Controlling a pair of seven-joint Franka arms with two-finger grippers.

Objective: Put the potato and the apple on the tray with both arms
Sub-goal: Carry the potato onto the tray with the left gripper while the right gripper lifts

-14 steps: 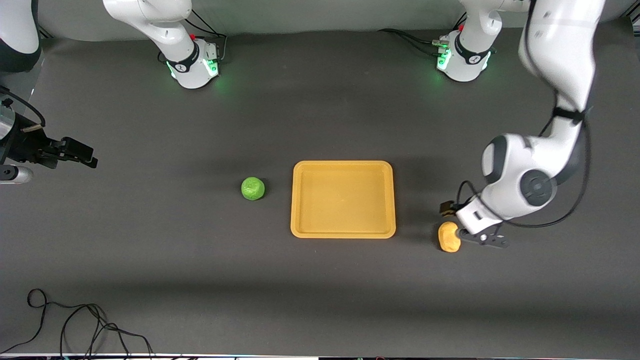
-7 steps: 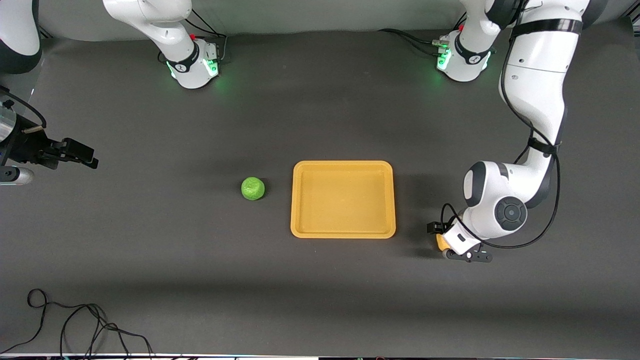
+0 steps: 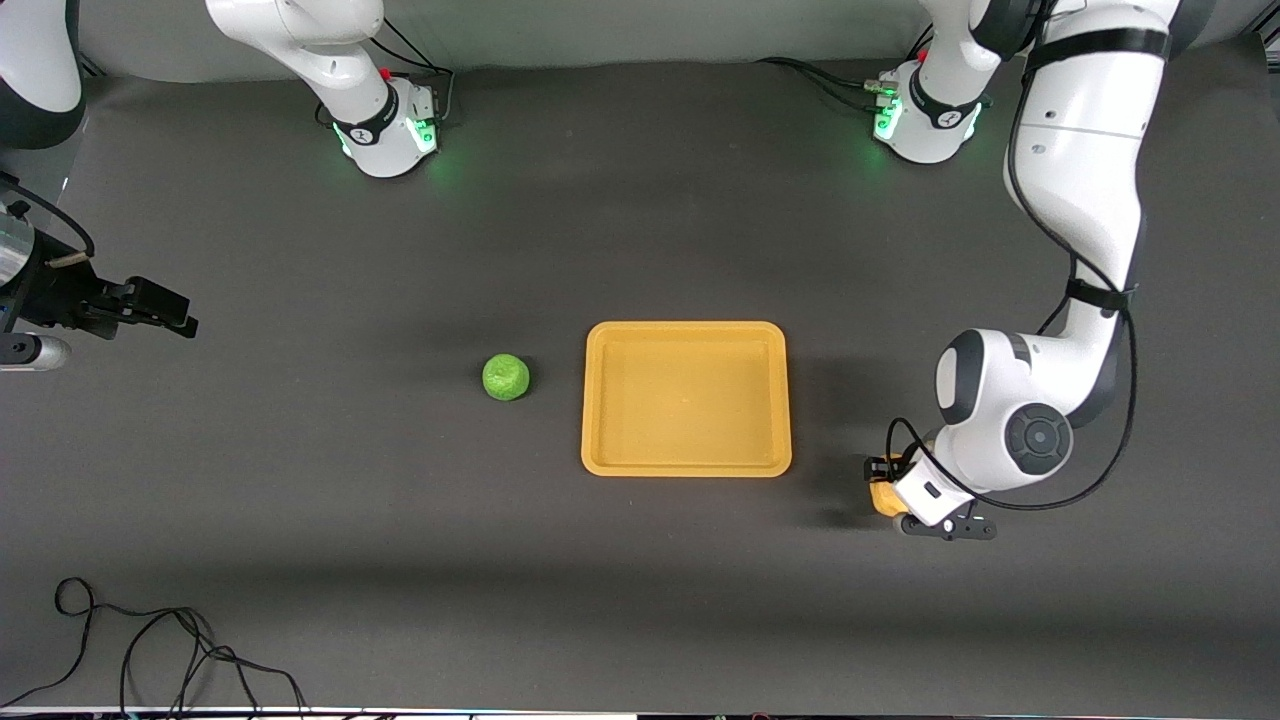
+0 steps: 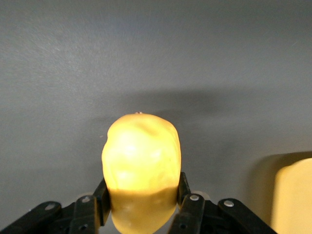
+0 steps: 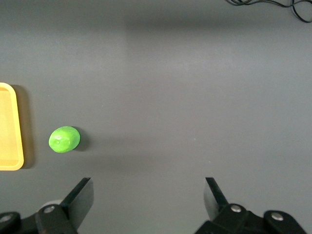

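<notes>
I need to let go of the potato with my left gripper just inside the tray's edge (image 3: pixel 764 409) farthest from the apple, at about the middle of that edge.
The potato (image 3: pixel 882 494) is held just above the dark table beside the tray (image 3: pixel 686 333), toward the left arm's end, mostly hidden under the left wrist. My left gripper (image 3: pixel 893 497) is shut on the potato (image 4: pixel 141 156), its fingers (image 4: pixel 184 187) pressed against both sides. The apple (image 3: pixel 506 377) sits on the table beside the tray, toward the right arm's end, and shows in the right wrist view (image 5: pixel 64 139). My right gripper (image 3: pixel 160 308) waits open and empty (image 5: pixel 147 187) above the table at the right arm's end, apart from the apple. The tray holds nothing.
A black cable (image 3: pixel 160 650) lies looped near the table's front edge at the right arm's end. The tray's edge shows in the left wrist view (image 4: pixel 295 200) and the right wrist view (image 5: pixel 9 126).
The left gripper moved from beside the potato to over it and came down, so the potato is now mostly covered. The right arm has not moved.
</notes>
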